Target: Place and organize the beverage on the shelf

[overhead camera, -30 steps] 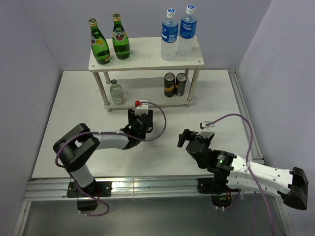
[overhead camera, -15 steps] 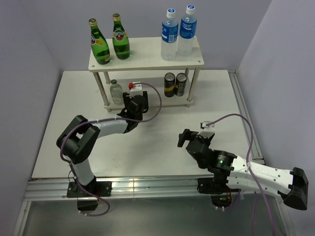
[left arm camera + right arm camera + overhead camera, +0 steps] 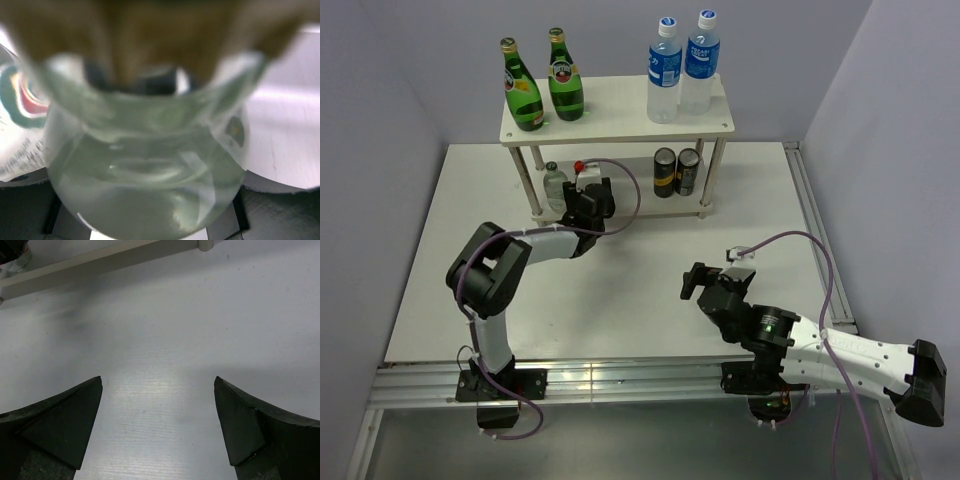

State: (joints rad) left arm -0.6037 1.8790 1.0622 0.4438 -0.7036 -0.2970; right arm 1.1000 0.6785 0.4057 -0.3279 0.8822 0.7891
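Next, my left gripper lets go of the second small clear bottle on the lower level [image 3: 585, 204], just beside the other small clear bottle.
The pale wood shelf [image 3: 616, 112] stands at the back of the table. Two green glass bottles [image 3: 523, 92] stand on its top board at the left, two blue-labelled clear bottles [image 3: 664, 75] at the right. One small clear bottle [image 3: 556, 185] stands on the lower tier at the left. My left gripper [image 3: 588, 193] reaches into the lower tier right beside it and is shut on the second small clear bottle [image 3: 145, 150], which fills the left wrist view; the top view hides it. My right gripper [image 3: 692, 281] is open and empty over the table.
Two dark cans [image 3: 676, 171] stand on the lower tier at the right, near the shelf's right front leg [image 3: 705, 180]. The shelf's lower board edge [image 3: 100, 262] shows at the top of the right wrist view, above bare white table [image 3: 160, 340].
My left gripper has moved away from me and leftward with the small bottle, from the table in front of the shelf into the lower tier. The right arm has not moved.
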